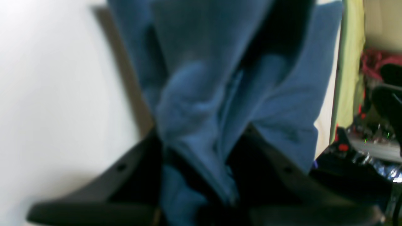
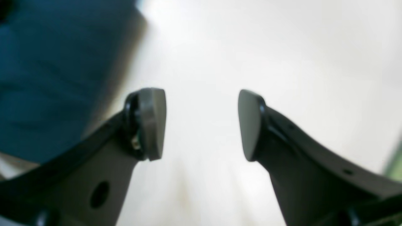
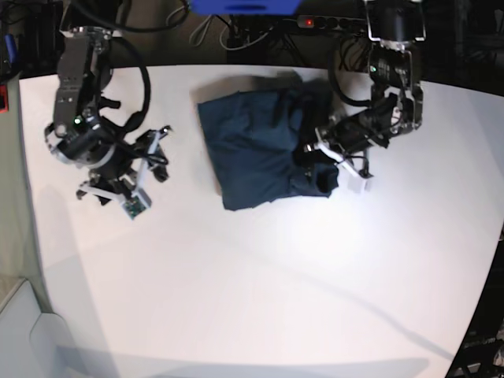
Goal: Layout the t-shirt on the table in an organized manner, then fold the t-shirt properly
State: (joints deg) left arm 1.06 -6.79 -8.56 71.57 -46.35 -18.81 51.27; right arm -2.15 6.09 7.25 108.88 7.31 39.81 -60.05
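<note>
Next, my left gripper releases the bunched fold of the t-shirt on the white table (image 3: pixel 211 222) next to the shirt's nearest lower corner.
The dark navy t-shirt (image 3: pixel 260 150) lies crumpled and partly folded over on the white table (image 3: pixel 276 276), toward the back middle. My left gripper (image 3: pixel 324 164) is at the shirt's right edge. In the left wrist view a bunched fold of the t-shirt (image 1: pixel 204 62) is pinched between the black fingers, so the left gripper (image 1: pixel 201 138) is shut on the cloth. My right gripper (image 3: pixel 116 197) hovers over bare table well to the left of the shirt. The right wrist view shows the right gripper (image 2: pixel 201 124) open and holding nothing, with the t-shirt (image 2: pixel 47 78) off to its left.
A power strip (image 3: pixel 315 22) with a red light and cables lie beyond the table's back edge, beside a blue object (image 3: pixel 244 6). The table's curved edge runs down the left and along the bottom right. Clutter (image 1: pixel 377 94) sits past the table edge in the left wrist view.
</note>
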